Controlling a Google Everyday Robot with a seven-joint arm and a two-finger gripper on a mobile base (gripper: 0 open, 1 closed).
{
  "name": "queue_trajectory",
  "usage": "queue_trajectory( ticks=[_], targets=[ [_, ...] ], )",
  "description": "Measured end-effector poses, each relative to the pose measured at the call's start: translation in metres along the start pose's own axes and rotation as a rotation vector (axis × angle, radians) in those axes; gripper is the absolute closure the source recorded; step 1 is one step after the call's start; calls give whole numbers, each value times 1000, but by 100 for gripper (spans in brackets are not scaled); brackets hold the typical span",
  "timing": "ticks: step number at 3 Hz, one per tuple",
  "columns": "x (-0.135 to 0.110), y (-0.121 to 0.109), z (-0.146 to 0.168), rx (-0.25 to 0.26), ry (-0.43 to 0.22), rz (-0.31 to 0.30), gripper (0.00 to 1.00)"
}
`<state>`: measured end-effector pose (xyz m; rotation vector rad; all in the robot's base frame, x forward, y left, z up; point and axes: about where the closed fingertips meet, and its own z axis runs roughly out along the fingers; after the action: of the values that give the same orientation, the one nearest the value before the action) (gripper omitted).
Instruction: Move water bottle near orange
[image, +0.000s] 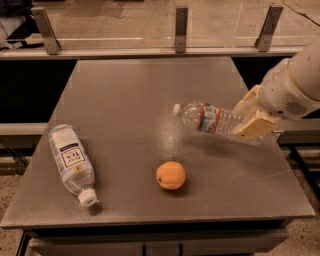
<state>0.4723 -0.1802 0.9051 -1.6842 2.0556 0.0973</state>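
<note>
Next, I set the slim water bottle on the grey table (208, 147) just behind the orange, toward my arm, with my gripper.
The slim clear water bottle (210, 118) with a red-and-blue label band is held sideways above the table, its white cap pointing left. My gripper (251, 120) is shut on the bottle's base end at the right, its cream fingers (256, 126) clamped around it. The orange (171, 175) sits on the grey table (130, 95), below and to the left of the bottle, a short gap away.
A fatter clear bottle (71, 162) with a large white label lies on its side at the table's left front. A metal rail with posts (181, 22) runs behind the table. My white arm (295, 85) reaches in from the right.
</note>
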Motion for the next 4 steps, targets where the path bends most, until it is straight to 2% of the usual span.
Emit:
queue_trajectory(
  ticks=[1,2,3,4],
  targets=[
    [7,22,1,-51,-53,-16,100],
    [7,22,0,-51,-59,-21,100],
    [5,25,3,-54,-37,-36,100],
    [5,34,8,-49,16,-54,100]
  ],
)
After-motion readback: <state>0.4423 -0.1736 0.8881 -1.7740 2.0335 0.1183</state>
